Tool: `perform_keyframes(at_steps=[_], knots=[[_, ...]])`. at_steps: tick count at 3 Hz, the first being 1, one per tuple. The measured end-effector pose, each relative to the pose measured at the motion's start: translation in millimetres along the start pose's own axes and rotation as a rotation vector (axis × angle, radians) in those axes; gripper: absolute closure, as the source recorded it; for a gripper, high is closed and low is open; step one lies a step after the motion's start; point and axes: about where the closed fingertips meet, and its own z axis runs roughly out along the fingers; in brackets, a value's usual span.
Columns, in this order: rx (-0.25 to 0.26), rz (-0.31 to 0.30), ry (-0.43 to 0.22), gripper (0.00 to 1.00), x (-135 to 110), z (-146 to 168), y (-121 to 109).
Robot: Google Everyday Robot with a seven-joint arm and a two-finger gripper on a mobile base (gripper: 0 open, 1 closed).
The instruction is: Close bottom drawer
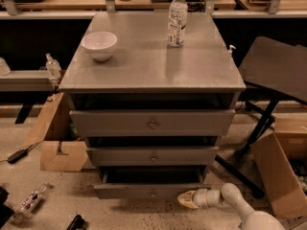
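Observation:
Next, my gripper releases the bottom drawer once its front is shut against the cabinet, just below the middle drawer [152, 182].
The grey cabinet [152, 75] has three drawers. The bottom drawer [148, 190], plain grey with a small round knob, is pulled out a little, with a dark gap above its front. The middle drawer [152, 155] and the top drawer [152, 123] sit above it. My gripper [184, 200] is at the bottom right, low over the floor, its pale tip pointing left. It is just in front of the right end of the bottom drawer's front.
A white bowl [100, 45] and a plastic bottle [177, 18] stand on the cabinet top. Cardboard boxes lie at the left [60, 147] and right [280, 169]. A dark folding stand [276, 80] is at the right. A small bottle [32, 200] lies on the floor.

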Motion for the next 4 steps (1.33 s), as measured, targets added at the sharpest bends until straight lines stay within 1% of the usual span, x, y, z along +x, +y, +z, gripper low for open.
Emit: perform_keyframes(at_steps=[1, 2, 3, 4], knots=[[0.019, -0.01, -0.004, 1.0, -8, 0, -19], [0.019, -0.01, -0.004, 1.0, -8, -1, -17], [0.044, -0.017, -0.007, 1.0, -16, -1, -37], [0.044, -0.017, -0.007, 1.0, -15, -1, -35]])
